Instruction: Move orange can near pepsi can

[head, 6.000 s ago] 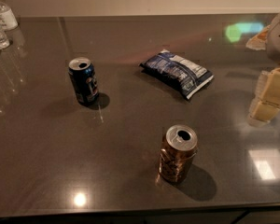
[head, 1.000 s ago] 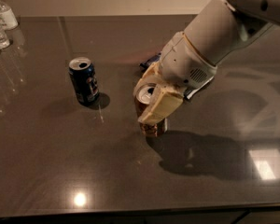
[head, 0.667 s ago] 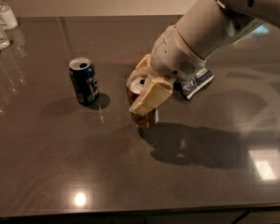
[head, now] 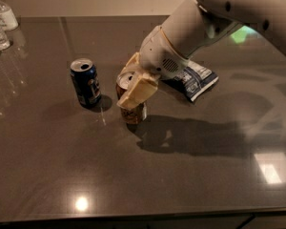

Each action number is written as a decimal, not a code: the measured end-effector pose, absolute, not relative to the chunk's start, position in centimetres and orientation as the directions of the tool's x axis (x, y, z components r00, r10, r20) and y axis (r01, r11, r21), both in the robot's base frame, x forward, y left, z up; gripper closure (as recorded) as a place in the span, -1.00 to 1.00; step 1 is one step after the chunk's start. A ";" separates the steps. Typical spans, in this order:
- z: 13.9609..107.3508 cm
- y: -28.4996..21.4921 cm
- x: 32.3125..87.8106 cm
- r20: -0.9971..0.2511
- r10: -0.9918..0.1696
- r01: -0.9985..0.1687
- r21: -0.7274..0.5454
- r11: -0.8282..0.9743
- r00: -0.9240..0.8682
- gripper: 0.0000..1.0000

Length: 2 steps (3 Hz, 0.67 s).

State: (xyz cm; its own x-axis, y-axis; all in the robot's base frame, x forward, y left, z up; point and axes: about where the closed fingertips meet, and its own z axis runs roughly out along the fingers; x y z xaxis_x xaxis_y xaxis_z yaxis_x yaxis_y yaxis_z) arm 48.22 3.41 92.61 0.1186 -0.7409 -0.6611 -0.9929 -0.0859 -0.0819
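Observation:
Next, my gripper sets the orange can down on the dark table, snug (head: pixel 115 115) beside the pepsi can, toward the chip bag.
The orange can (head: pixel 133 112) stands upright on the dark table (head: pixel 143 175), just right of the pepsi can (head: pixel 86 82), with a small gap between them. The pepsi can is dark blue with an open silver top and stands upright. My gripper (head: pixel 132 82) comes in from the upper right on a white arm and is shut on the orange can, with one cream finger (head: pixel 136 92) across its front and the other behind its top. The lower part of the orange can shows below the finger.
A blue-and-white chip bag (head: pixel 193 79) lies behind the arm, partly hidden by it. Clear plastic bottles (head: pixel 0 23) stand at the far left back corner. The table's front edge runs along the bottom of the view.
My gripper has carried the orange can leftward across the table, from the front middle to a spot right beside the pepsi can. The pepsi can and chip bag have not moved.

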 end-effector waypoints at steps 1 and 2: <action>91.8 4.9 49.2 -0.675 -0.731 -0.995 -0.061 -0.081 0.101 1.00; 91.2 5.9 50.2 -0.687 -0.722 -0.997 -0.042 -0.072 0.081 1.00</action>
State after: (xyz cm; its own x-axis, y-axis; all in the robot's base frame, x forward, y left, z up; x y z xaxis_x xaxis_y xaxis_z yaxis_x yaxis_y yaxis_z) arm 50.16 5.88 91.20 0.0809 -0.7219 -0.6873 -0.9965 -0.0716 -0.0421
